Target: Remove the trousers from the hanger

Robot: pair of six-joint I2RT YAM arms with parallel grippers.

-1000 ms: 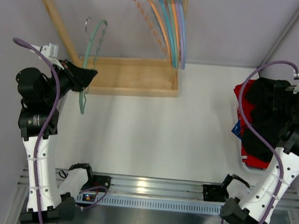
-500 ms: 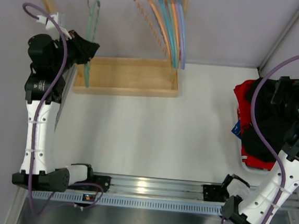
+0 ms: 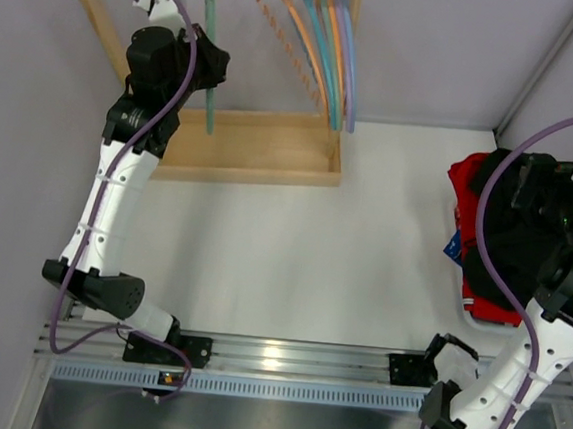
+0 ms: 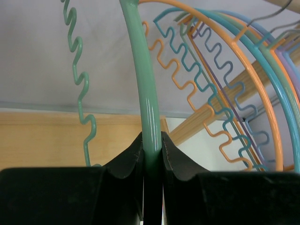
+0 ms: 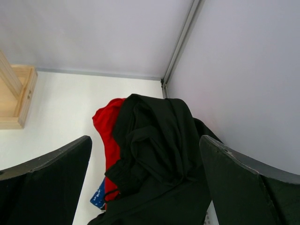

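Observation:
My left gripper should release the mint-green hanger on the top rail (image 3: pixel 262 56), next to the nearest orange hanger.
The mint-green hanger (image 3: pixel 210 114) hangs upright at the wooden rack's top rail, bare of any cloth. My left gripper (image 3: pixel 215 68) is shut on its smooth arm; in the left wrist view the hanger (image 4: pixel 147 93) runs up from between the closed fingers, with my left gripper (image 4: pixel 152 137) pinching it. The black trousers (image 3: pixel 511 229) lie crumpled at the table's right edge, on top of a red garment (image 3: pixel 463 182). My right gripper (image 5: pixel 145 139) is open and empty above the trousers (image 5: pixel 159 140), apart from them.
The wooden rack (image 3: pixel 242 148) stands at the back left, with several orange, blue and purple hangers (image 3: pixel 320 57) on its rail, close to the right of the mint one. The red garment (image 5: pixel 104 125) and a blue tag (image 5: pixel 98 199) lie under the trousers. Grey walls close in on both sides.
My left arm has carried the hanger up and to the right, from beside the rack's left post to the top rail. My right arm has barely shifted over the trousers.

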